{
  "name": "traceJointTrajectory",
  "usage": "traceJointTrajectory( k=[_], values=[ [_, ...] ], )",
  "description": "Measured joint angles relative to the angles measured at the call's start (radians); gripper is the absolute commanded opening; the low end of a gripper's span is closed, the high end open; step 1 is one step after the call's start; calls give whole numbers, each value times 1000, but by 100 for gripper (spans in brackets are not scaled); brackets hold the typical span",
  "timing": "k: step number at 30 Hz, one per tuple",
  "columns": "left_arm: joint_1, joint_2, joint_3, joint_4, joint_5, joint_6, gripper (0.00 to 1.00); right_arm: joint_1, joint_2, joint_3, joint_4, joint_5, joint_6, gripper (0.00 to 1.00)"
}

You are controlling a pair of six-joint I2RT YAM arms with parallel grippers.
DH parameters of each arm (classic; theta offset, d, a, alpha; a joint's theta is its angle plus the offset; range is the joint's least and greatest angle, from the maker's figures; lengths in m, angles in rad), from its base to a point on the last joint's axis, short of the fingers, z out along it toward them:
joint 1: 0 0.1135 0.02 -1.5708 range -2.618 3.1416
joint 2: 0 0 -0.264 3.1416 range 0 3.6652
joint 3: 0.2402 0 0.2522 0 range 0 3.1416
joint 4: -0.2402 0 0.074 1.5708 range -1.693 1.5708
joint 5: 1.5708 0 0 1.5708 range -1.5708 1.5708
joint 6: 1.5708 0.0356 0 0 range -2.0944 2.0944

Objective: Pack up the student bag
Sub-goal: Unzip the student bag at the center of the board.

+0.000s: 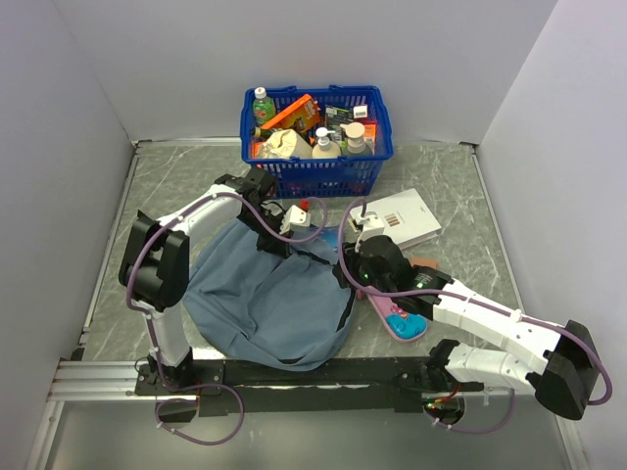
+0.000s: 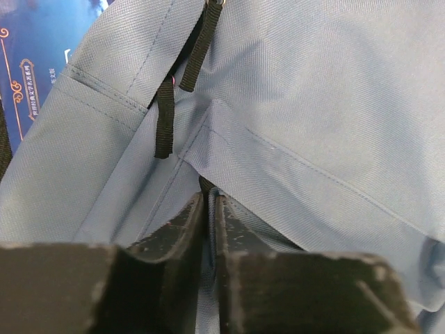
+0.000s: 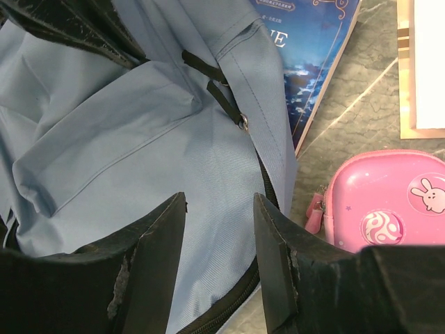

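My left gripper is pinching the bag's fabric together with the black zip pull of the pocket, so next I open it and take the pull alone [image 2: 206,184] before I draw the zip.
The student bag [image 1: 265,299] is a soft grey-blue backpack lying flat on the table, left of centre. My left gripper [image 1: 275,239] is at its far edge. In the left wrist view the gripper [image 2: 210,200] is shut on a fold of the bag's fabric [image 2: 313,104], with black strap ends [image 2: 165,118] just beyond. My right gripper [image 1: 350,275] is at the bag's right edge. In the right wrist view it [image 3: 219,207] is open just above the fabric [image 3: 125,139] beside the dark zip [image 3: 229,309], holding nothing.
A dark blue book [image 3: 316,52] lies partly under the bag's right edge and also shows in the left wrist view [image 2: 31,49]. A pink pencil case [image 3: 386,202] lies right of the right gripper. A white notebook [image 1: 404,217] lies behind it. A blue basket [image 1: 315,168] of bottles and packets stands at the back.
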Motion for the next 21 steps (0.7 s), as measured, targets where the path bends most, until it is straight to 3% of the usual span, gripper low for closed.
traceJointTrajectory(
  k=[5, 13, 21],
  values=[
    [-2, 0, 0, 2, 0, -10, 5, 0, 0, 0, 0, -3, 0, 50],
    [-3, 0, 13, 20, 6, -53, 18, 0, 0, 0, 0, -3, 0, 50],
    [-23, 0, 53, 56, 27, -69, 22, 0, 0, 0, 0, -3, 0, 50]
  ],
)
